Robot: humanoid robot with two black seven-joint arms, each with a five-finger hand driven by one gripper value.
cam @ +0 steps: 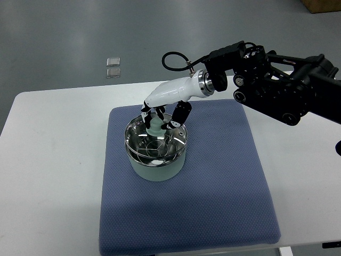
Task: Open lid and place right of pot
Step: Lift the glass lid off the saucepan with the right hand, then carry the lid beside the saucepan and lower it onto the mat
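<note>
Next, I set the glass lid down with my right gripper on the bare blue mat (pixel 229 124) near its upper corner, next to the pale green pot, and let go.
A pale green pot (pixel 157 166) stands on a blue mat (pixel 213 176) on a white table. A glass lid (pixel 156 143) with a metal rim sits on the pot. The lid has a pale green knob (pixel 154 128). My right hand (pixel 160 118) reaches in from the right and is over the knob. Its fingers (pixel 178 116) curl down around the knob on both sides. The lid is tilted on the pot, its front edge raised. My left arm does not show.
The blue mat has bare room to the right of the pot. The white table (pixel 48 160) extends to the left. Two small clear squares (pixel 113 67) lie on the grey floor beyond the table. A brown box corner (pixel 322 5) shows at the top right.
</note>
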